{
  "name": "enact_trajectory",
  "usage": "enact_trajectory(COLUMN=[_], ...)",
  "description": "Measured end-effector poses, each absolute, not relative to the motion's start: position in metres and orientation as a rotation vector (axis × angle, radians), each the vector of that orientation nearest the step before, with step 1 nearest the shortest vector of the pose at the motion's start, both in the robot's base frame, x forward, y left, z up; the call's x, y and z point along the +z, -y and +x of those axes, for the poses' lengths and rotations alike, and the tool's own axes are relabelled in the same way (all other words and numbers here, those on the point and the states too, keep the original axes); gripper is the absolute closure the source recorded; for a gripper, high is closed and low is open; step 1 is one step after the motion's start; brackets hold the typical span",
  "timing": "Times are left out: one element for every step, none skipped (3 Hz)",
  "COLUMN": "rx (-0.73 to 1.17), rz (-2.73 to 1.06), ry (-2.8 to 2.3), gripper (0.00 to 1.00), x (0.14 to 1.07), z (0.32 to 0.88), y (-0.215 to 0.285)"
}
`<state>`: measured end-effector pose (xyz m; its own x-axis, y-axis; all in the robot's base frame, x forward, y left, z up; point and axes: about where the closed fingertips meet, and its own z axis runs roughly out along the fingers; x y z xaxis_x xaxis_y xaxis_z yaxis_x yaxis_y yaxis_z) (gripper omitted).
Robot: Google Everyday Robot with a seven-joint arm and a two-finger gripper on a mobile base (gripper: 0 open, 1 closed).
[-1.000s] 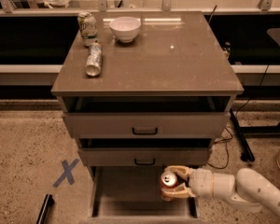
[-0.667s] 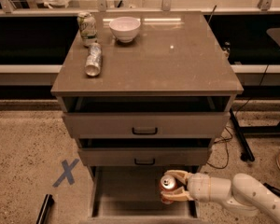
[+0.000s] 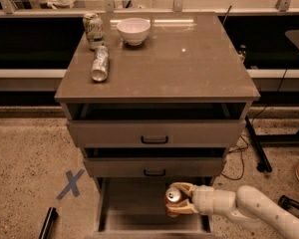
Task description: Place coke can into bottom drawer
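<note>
I should let go of the coke can with my gripper on the bottom drawer's inside (image 3: 161,211), near the middle, below the lower black handle. The can is now held over the open drawer.
The coke can (image 3: 172,196), red-orange with a silver top and pull tab, stands upright between the fingers of my gripper (image 3: 179,200). The gripper is shut on it and reaches in from the right on a white arm (image 3: 254,209). It holds the can over the right part of the open bottom drawer (image 3: 134,210), the lowest and deepest one, pulled out toward the camera. I cannot tell whether the can touches the drawer floor. The drawer's flat interior shows nothing else.
Two shallower drawers with black handles (image 3: 154,140) sit above, slightly open. On the cabinet top (image 3: 189,63) are a white bowl (image 3: 134,30), an upright pale green-white can (image 3: 93,30) and a silver-white can (image 3: 99,63) lying on its side. A blue X (image 3: 70,184) marks the floor at left.
The gripper with the coke can has shifted slightly left and a bit deeper over the bottom drawer. Nothing else moved.
</note>
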<state>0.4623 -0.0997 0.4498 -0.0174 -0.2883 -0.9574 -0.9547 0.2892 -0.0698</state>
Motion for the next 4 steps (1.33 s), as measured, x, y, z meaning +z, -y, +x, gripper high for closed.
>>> enact_trajectory(rx=[0.824, 0.833, 0.827, 0.815], rz=[-1.185, -1.198, -1.203, -1.221], ry=[-1.538, -1.543, -1.531, -1.481], gripper=[1.00, 1.00, 1.00, 0.81], x=[0.381, 0.321, 0.296, 0.264], z=[0.480, 0.491, 0.497, 0.504], y=[0.084, 0.069, 0.063, 0.056])
